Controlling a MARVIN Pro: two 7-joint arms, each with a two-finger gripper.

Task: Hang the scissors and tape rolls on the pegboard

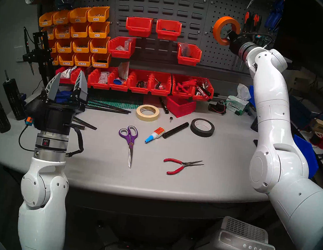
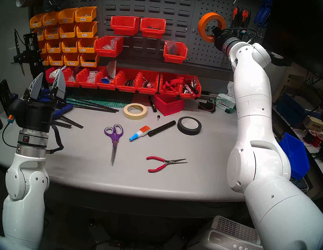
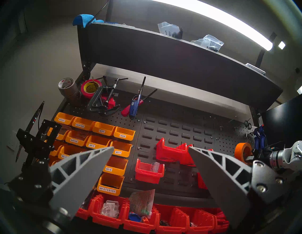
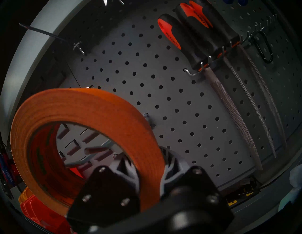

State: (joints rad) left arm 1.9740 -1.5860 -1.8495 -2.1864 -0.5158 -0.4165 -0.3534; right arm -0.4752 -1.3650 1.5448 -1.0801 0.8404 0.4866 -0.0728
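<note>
Next, my right gripper lets go of the orange tape roll on the metal hook (image 1: 221, 36) (image 4: 90, 153) between the red bins and the files.
My right gripper (image 1: 230, 36) is shut on the rim of the orange tape roll (image 1: 219, 29) and holds it up against the dark pegboard (image 1: 215, 51), left of the orange-and-black files (image 1: 253, 19). In the right wrist view the orange roll (image 4: 91, 112) stands on edge near a small metal hook (image 4: 146, 116). The cream tape roll (image 1: 147, 112) lies flat on the table. The purple-handled scissors (image 1: 129, 140) lie in front of it, blades toward me. My left gripper (image 1: 68, 85) is open and empty, pointing up at the table's left.
Red-handled pliers (image 1: 180, 165), a glue bottle (image 1: 155, 134), a black tube (image 1: 175, 130) and a black tape roll (image 1: 202, 127) lie on the grey table (image 1: 92, 164). Red bins (image 1: 141, 81) and orange bins (image 1: 80, 36) line the back. A tissue box (image 1: 237, 105) stands at the right.
</note>
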